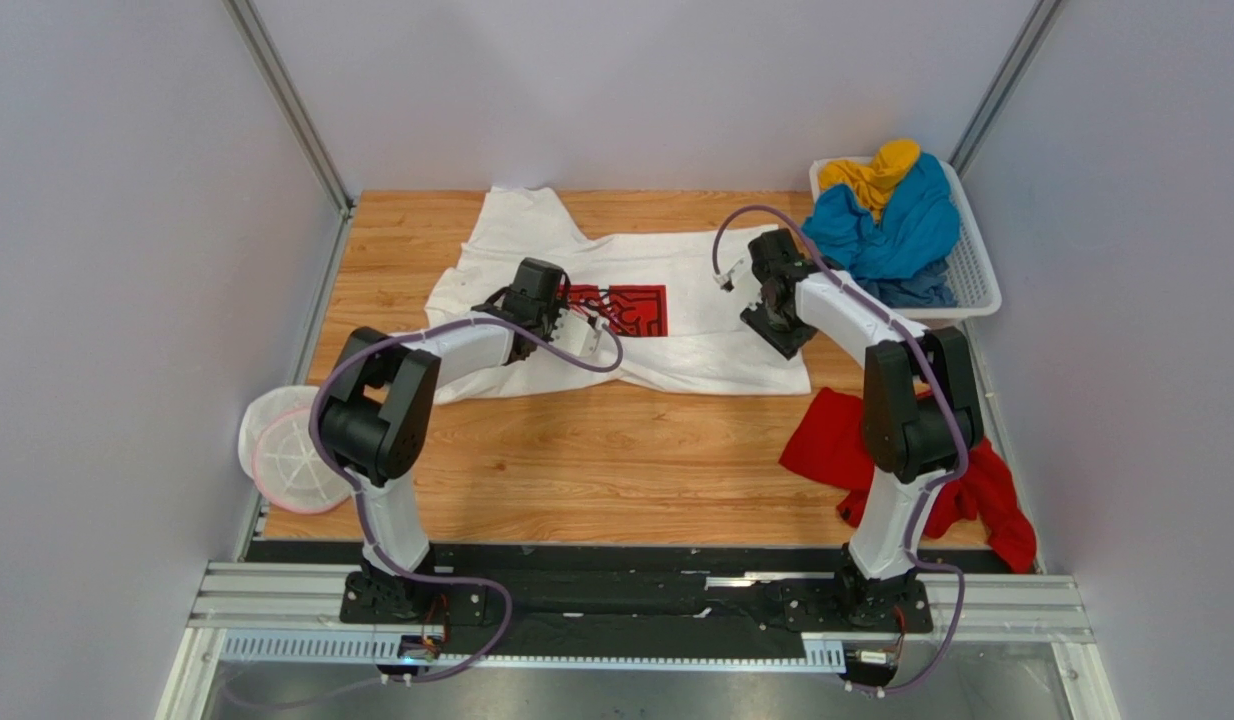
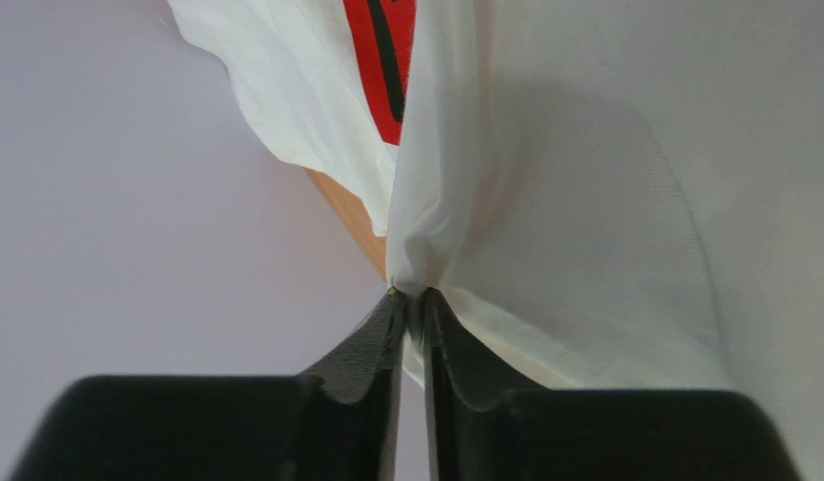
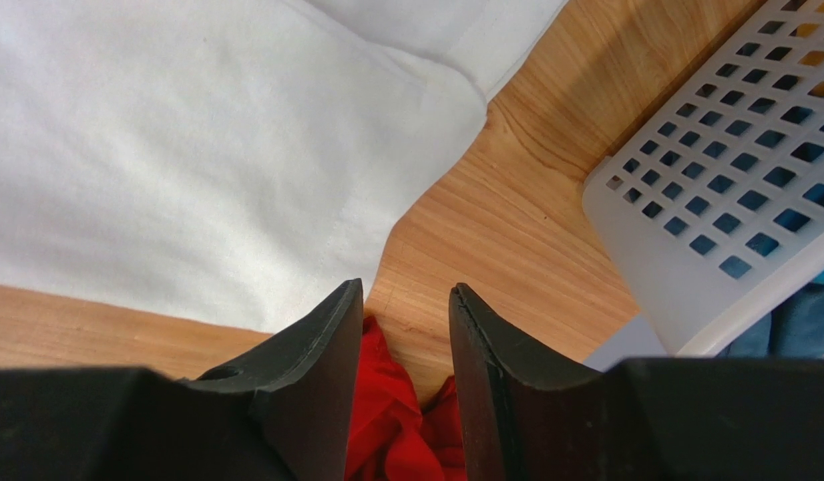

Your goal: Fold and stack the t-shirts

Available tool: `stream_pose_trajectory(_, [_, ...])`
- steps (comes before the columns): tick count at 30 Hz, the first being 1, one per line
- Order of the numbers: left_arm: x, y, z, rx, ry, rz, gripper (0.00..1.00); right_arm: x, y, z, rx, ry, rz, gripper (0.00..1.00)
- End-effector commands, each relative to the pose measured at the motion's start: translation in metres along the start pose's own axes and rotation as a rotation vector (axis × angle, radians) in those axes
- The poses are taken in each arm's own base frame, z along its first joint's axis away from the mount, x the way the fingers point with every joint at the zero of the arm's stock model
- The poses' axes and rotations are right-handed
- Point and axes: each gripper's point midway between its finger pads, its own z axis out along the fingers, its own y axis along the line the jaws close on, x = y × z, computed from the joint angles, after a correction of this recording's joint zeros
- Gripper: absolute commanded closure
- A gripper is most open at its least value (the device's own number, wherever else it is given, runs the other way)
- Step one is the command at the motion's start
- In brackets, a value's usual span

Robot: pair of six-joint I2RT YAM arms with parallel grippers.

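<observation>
The robot's left gripper pinches a fold in mid-shirt beside the red print, so it should lay that down and draw the fold over by its collar end (image 1: pixel 444 302).
The large white t-shirt (image 1: pixel 683 338) with a red chest print (image 1: pixel 620 309) lies spread across the back of the wooden table (image 1: pixel 578 465). My left gripper (image 1: pixel 563 312) hovers by the print, shut on a pinched ridge of the white t-shirt (image 2: pixel 587 200); in the left wrist view the left gripper (image 2: pixel 411 294) has cloth bunched at its tips. Over the shirt's right edge, my right gripper (image 1: pixel 777 323) stands open and empty, as the right wrist view of this gripper (image 3: pixel 406 291) shows. Below it are bare wood, the white t-shirt (image 3: pixel 185 150) and the red t-shirt (image 3: pixel 406 421).
The red t-shirt (image 1: pixel 879 450) lies crumpled at the right front near the right arm. A white lattice basket (image 1: pixel 981 278) at the back right holds a blue t-shirt (image 1: pixel 894 233) and a yellow one (image 1: pixel 876 173). The basket's corner (image 3: pixel 707 200) is close to my right gripper. A white round object (image 1: pixel 285 450) sits at the left edge.
</observation>
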Motion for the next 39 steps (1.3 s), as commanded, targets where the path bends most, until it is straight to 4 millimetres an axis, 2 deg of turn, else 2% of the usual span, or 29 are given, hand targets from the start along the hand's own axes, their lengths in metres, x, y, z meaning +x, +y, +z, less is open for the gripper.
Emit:
stream_pose_trajectory(1, [0.009, 0.034, 0.002, -0.097, 0.039, -0.020, 0.64, -0.001, -0.002, -0.019, 0.021, -0.050, 0.031, 0.59])
stream_pose_trajectory(4, [0.013, 0.038, 0.006, -0.118, 0.057, -0.033, 0.48, 0.003, 0.000, -0.020, 0.018, -0.047, 0.032, 0.59])
stream_pose_trajectory(6, [0.016, 0.043, 0.007, -0.148, 0.072, -0.049, 0.27, 0.004, 0.002, -0.021, 0.014, -0.049, 0.033, 0.59])
stream_pose_trajectory(7, [0.018, 0.047, 0.006, -0.168, 0.076, -0.062, 0.23, 0.006, 0.002, -0.022, 0.014, -0.047, 0.034, 0.59])
stream_pose_trajectory(10, [0.026, 0.055, -0.001, -0.212, 0.081, -0.120, 0.22, 0.007, 0.004, -0.022, 0.012, -0.049, 0.036, 0.59])
stream_pose_trajectory(11, [0.031, 0.062, -0.011, -0.237, 0.077, -0.161, 0.21, 0.009, 0.004, -0.023, 0.011, -0.049, 0.037, 0.59])
stream_pose_trajectory(13, [0.038, 0.056, -0.016, -0.207, 0.055, -0.197, 0.20, 0.010, 0.005, -0.024, 0.010, -0.050, 0.039, 0.59])
stream_pose_trajectory(14, [0.044, 0.059, -0.025, -0.215, 0.048, -0.243, 0.20, 0.010, 0.006, -0.024, 0.007, -0.050, 0.038, 0.59])
stream_pose_trajectory(18, [0.067, 0.032, -0.029, -0.112, 0.010, -0.342, 0.20, 0.012, 0.010, -0.025, -0.005, -0.058, 0.054, 0.59])
stream_pose_trajectory(20, [0.071, 0.018, -0.035, -0.049, -0.015, -0.409, 0.20, 0.013, 0.013, -0.026, -0.012, -0.064, 0.066, 0.59])
stream_pose_trajectory(22, [0.075, 0.014, -0.040, -0.004, -0.073, -0.484, 0.20, 0.014, 0.016, -0.026, -0.019, -0.070, 0.073, 0.59])
stream_pose_trajectory(23, [0.078, -0.002, -0.043, 0.066, -0.085, -0.548, 0.19, 0.015, 0.018, -0.027, -0.023, -0.070, 0.074, 0.59])
stream_pose_trajectory(24, [0.075, 0.004, -0.045, 0.078, -0.137, -0.579, 0.20, 0.017, 0.020, -0.026, -0.027, -0.068, 0.074, 0.59])
stream_pose_trajectory(26, [0.080, -0.004, -0.044, 0.151, -0.154, -0.641, 0.19, 0.016, 0.023, -0.026, -0.028, -0.068, 0.067, 0.59])
stream_pose_trajectory(29, [0.075, -0.012, -0.036, 0.254, -0.209, -0.698, 0.20, 0.018, 0.027, -0.025, -0.034, -0.065, 0.064, 0.59])
stream_pose_trajectory(36, [0.067, -0.014, -0.019, 0.352, -0.231, -0.741, 0.20, 0.023, 0.030, -0.025, -0.033, -0.058, 0.057, 0.59])
stream_pose_trajectory(39, [0.068, -0.028, -0.022, 0.399, -0.216, -0.744, 0.20, 0.026, 0.032, -0.026, -0.035, -0.058, 0.054, 0.59])
